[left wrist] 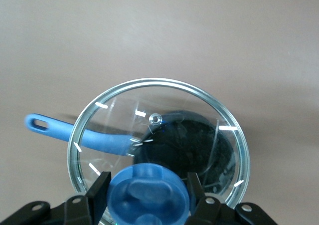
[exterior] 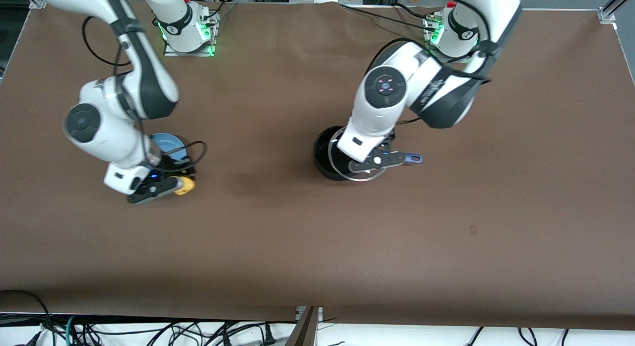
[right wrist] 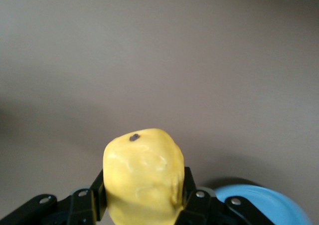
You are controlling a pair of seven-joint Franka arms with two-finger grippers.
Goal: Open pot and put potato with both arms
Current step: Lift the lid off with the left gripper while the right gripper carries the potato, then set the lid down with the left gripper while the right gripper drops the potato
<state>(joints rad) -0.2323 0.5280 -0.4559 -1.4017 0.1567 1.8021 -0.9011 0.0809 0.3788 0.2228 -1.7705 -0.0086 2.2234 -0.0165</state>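
Observation:
Next, my right gripper lets go of the yellow potato on the bottom of the black pot (exterior: 344, 153), close to its middle.
The black pot (exterior: 325, 155) stands mid-table, its blue handle (exterior: 412, 158) pointing toward the left arm's end. My left gripper (exterior: 364, 160) is shut on the blue knob (left wrist: 148, 192) of the glass lid (exterior: 359, 178) and holds it just above the pot, shifted toward the handle, so part of the mouth is uncovered. Through the lid (left wrist: 159, 100) the pot (left wrist: 194, 145) and handle (left wrist: 50, 125) show. My right gripper (exterior: 179, 181) is shut on the yellow potato (exterior: 188, 186), held low over the table beside the plate. The potato (right wrist: 142, 175) fills the right gripper (right wrist: 143, 195).
A flat light-blue plate (exterior: 168, 143) lies under the right arm's wrist, toward the right arm's end of the table; its rim shows in the right wrist view (right wrist: 269, 205). Brown table (exterior: 268, 227) spreads between plate and pot.

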